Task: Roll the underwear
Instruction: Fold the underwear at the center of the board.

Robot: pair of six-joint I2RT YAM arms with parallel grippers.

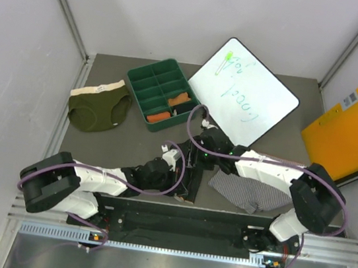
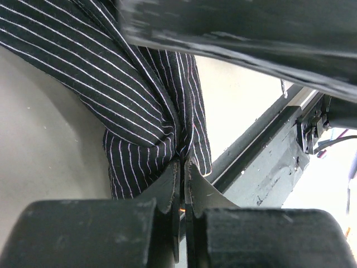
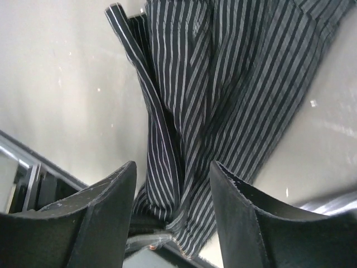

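The striped fold is pinched by my left gripper only at its near end, so next my right gripper grasps its loose far end (image 3: 175, 22) and pulls it across the underwear.
The striped underwear (image 1: 245, 193) lies rumpled at the table's near edge, partly under my right arm. My left gripper (image 1: 185, 183) is shut on a bunched fold of the black underwear; the left wrist view shows the black cloth (image 2: 150, 111) pinched at the fingertips of that gripper (image 2: 183, 163). My right gripper (image 1: 197, 148) is open, and in its wrist view it (image 3: 173, 170) hovers over a twisted strip of the same cloth (image 3: 223, 84), one finger on each side. An olive green underwear with a cream waistband (image 1: 97, 108) lies flat at the back left. The black one is in view between my grippers.
A green divided tray (image 1: 146, 76) holding orange and black items stands at the back centre. A whiteboard (image 1: 243, 93) with a green marker lies beside it. An orange folder (image 1: 351, 135) leans at the right. A black rail (image 2: 262, 151) runs along the table's near edge.
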